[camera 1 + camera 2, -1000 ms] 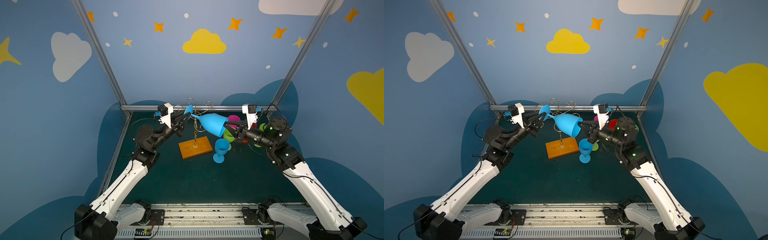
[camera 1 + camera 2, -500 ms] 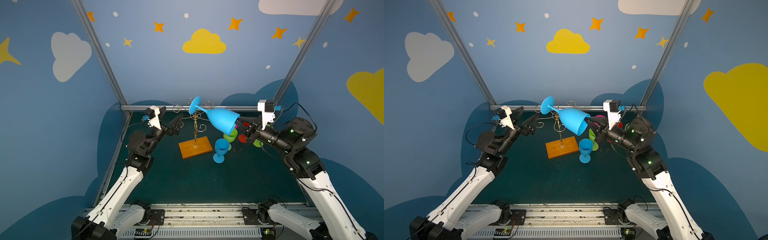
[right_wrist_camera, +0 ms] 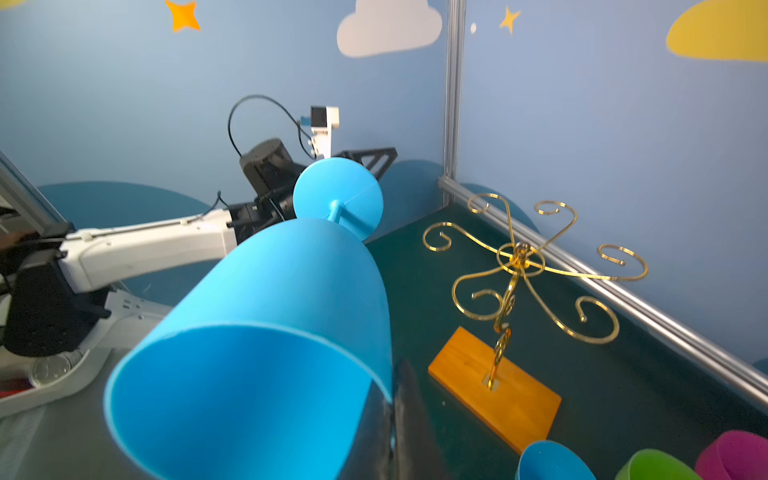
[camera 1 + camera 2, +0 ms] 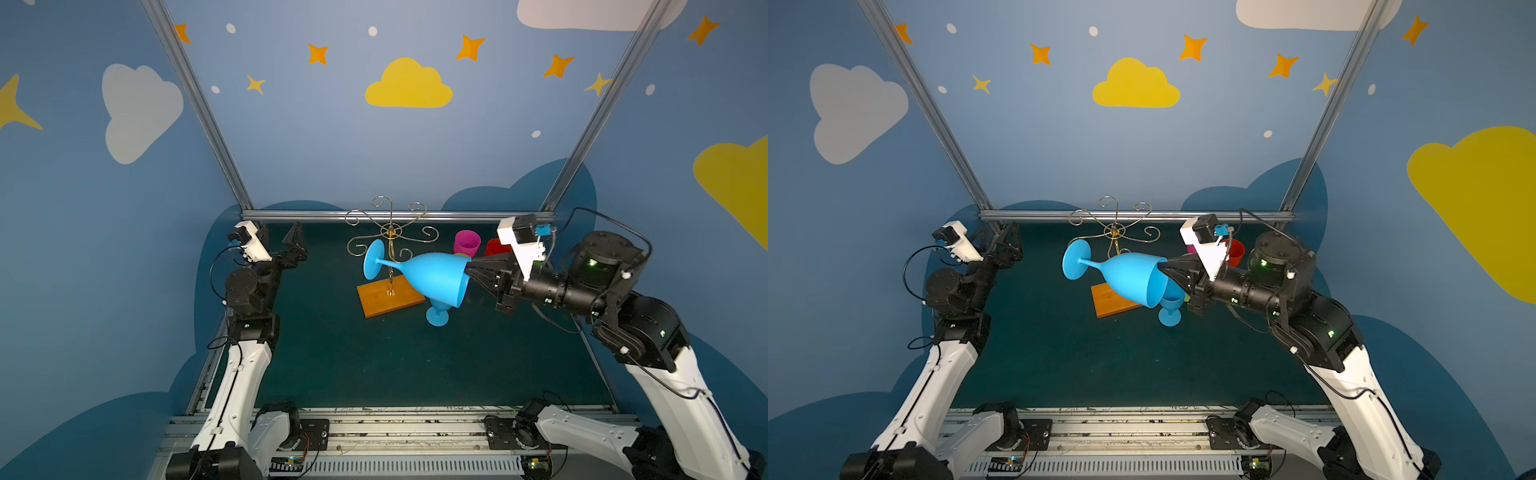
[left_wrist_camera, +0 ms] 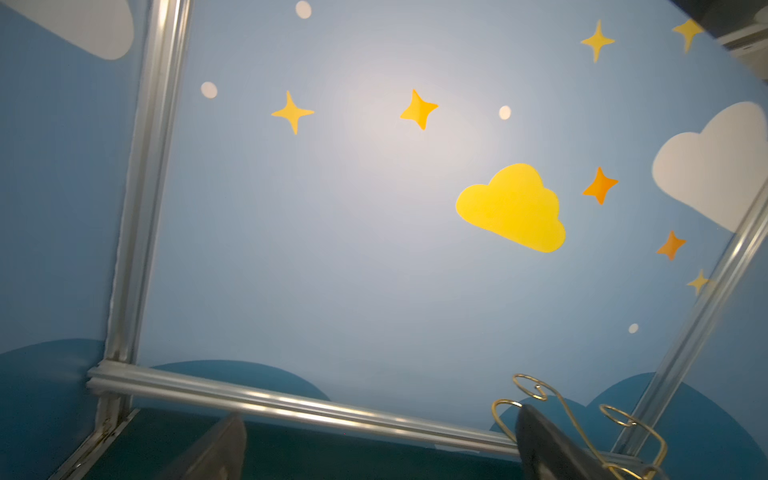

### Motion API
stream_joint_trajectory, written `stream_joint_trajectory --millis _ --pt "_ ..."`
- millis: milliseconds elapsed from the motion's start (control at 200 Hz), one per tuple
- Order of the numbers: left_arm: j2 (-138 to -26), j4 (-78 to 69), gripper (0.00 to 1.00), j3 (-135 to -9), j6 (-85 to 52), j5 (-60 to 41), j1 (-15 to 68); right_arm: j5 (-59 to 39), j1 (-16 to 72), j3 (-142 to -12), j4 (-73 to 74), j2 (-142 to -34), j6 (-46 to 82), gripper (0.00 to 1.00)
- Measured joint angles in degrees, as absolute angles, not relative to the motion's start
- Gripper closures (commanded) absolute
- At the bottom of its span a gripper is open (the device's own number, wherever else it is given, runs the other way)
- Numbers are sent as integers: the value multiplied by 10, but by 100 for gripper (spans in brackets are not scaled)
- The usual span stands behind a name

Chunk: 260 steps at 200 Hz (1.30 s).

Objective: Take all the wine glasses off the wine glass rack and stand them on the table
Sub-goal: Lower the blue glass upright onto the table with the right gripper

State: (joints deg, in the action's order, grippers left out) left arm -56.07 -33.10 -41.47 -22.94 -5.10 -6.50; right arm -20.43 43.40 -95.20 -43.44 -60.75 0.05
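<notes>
Next, I set the blue wine glass down with my right gripper on the table (image 4: 412,342) in front of the wooden base, close to the standing glass.
The blue wine glass (image 4: 436,278) (image 4: 1133,278) hangs on its side in the air, foot pointing left. My right gripper (image 4: 469,268) (image 4: 1163,268) is shut on its rim, one finger inside the bowl and one outside, as the right wrist view shows (image 3: 395,374). The wine glass rack (image 4: 390,232) (image 4: 1113,232) is gold wire with curled arms on an orange wooden base (image 3: 494,399). In the right wrist view the glass (image 3: 270,311) is apart from the rack's arms (image 3: 519,257), which carry nothing. My left gripper (image 4: 297,247) (image 4: 1009,245) (image 5: 380,436) stands open and empty near the back left corner.
A second blue glass (image 4: 437,313) stands upright on the dark green table beside the rack's base. A magenta cup (image 4: 466,242), a red cup (image 4: 494,247) and a green cup (image 3: 656,465) sit behind my right gripper. A metal rail (image 4: 291,215) runs along the back edge.
My left gripper opened, let go of the glass's foot and drew back to the left. My right gripper took the glass over from my left gripper, then brought it lower and forward.
</notes>
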Motion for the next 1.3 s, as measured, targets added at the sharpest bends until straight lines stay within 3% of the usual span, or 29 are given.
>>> stream_joint_trajectory --millis 300,666,1302 --pt "-556 -316 0 -370 -215 -38 -81 -48 555 -882 -587 -647 -12 100" --pt "-546 -313 1 -370 -209 -27 -90 67 568 -764 -657 -659 63 100" --pt "-537 -296 1 -370 -210 -13 -90 82 514 -725 -563 -805 103 100"
